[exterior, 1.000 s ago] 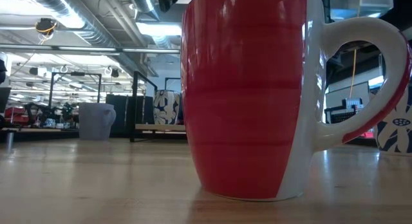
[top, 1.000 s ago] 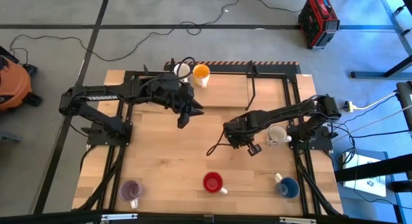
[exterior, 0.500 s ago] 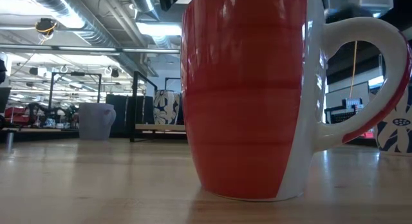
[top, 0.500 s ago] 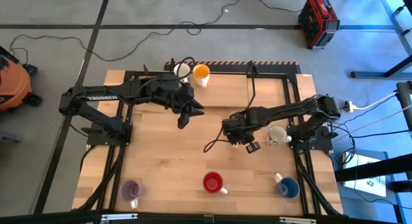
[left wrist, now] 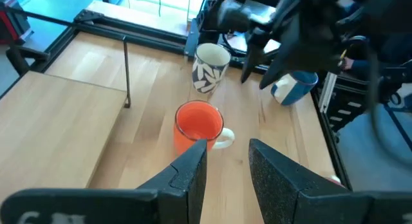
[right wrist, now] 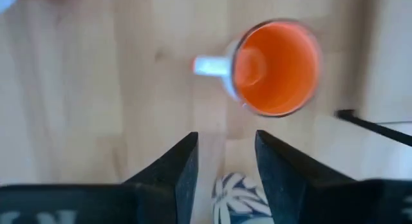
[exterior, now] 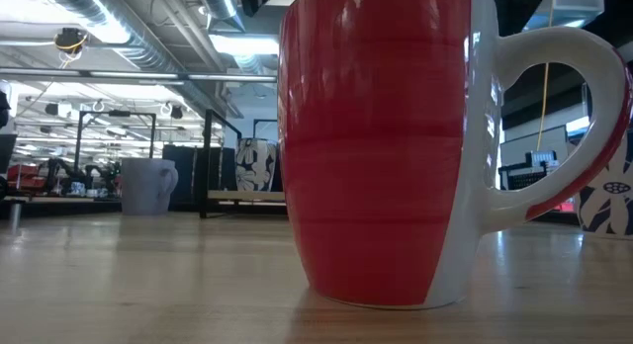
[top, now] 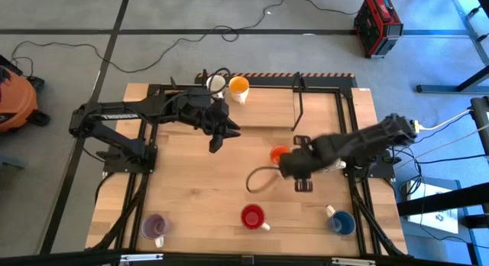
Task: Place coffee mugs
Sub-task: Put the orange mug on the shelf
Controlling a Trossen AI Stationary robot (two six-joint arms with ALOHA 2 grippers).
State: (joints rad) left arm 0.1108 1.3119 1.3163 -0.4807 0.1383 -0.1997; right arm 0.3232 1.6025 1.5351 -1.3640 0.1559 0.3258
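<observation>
The orange-red mug's handle faces the table's near edge while my right gripper points down, so it should come in level from that side and pinch the handle (left wrist: 225,139).
An orange-red mug (top: 280,154) stands upright on its base at the table's middle right, handle (right wrist: 209,66) toward the near edge. My right gripper (top: 302,183) hangs open above and just nearer than it, pointing down, with nothing between its fingers (right wrist: 225,153). A white leaf-patterned mug (left wrist: 211,66) stands to the right, partly under that arm. My left gripper (top: 218,140) hovers open over the far middle, empty (left wrist: 226,166). Red (top: 252,216), blue (top: 341,222) and pale purple (top: 155,226) mugs stand along the near edge. White (top: 215,83) and yellow-orange (top: 239,85) mugs stand at the far edge.
A black frame (top: 336,90) runs round the table, with a thin black bar (top: 298,109) standing near the far right. A dark cable loop (top: 256,178) hangs from the right arm over the tabletop. The red mug (exterior: 381,146) fills the low view.
My right gripper has risen and rolled about its own axis. The orange-red mug, hidden under it before, now shows standing alone on the table. My left arm has kept still.
</observation>
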